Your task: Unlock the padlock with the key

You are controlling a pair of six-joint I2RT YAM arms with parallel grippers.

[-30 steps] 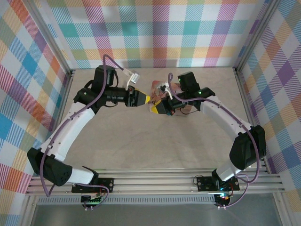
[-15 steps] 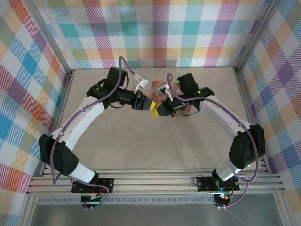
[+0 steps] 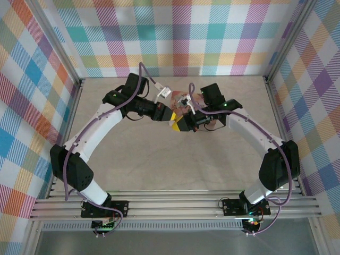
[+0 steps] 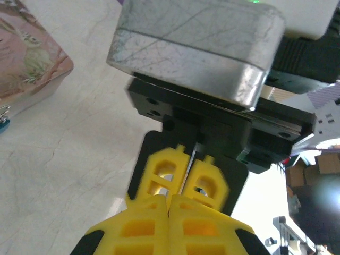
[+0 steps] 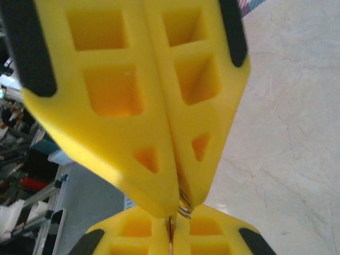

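My left gripper has the ring end of the key crooked at its fingers, so it should open, back off and take the key straight [image 5: 171, 229] from my right gripper.
My two grippers meet tip to tip above the middle of the table. The left gripper [image 3: 172, 115] is shut, and a small silver key ring [image 5: 184, 206] is pinched at its tips. The right gripper [image 3: 180, 123] is shut on a thin metal blade seen edge-on, the key [image 5: 170, 229]. From the left wrist, my left gripper [image 4: 170, 201] points straight at the right arm's yellow fingers [image 4: 166, 172]. A tiny blue-teal bit with a metal loop, apparently the padlock [image 4: 2, 124], lies at the frame's left edge beside the pink box, mostly cut off.
The pink illustrated box [image 3: 201, 99] lies on the table just behind the grippers, also seen as a pink box [image 4: 29, 58] from the left wrist. Metal frame rails and checked walls close in the table [image 3: 159, 159], which is bare marble-patterned surface towards the front.
The left arm has swung right and back, carrying its gripper in until its tips meet the right gripper. The right arm has hardly moved.
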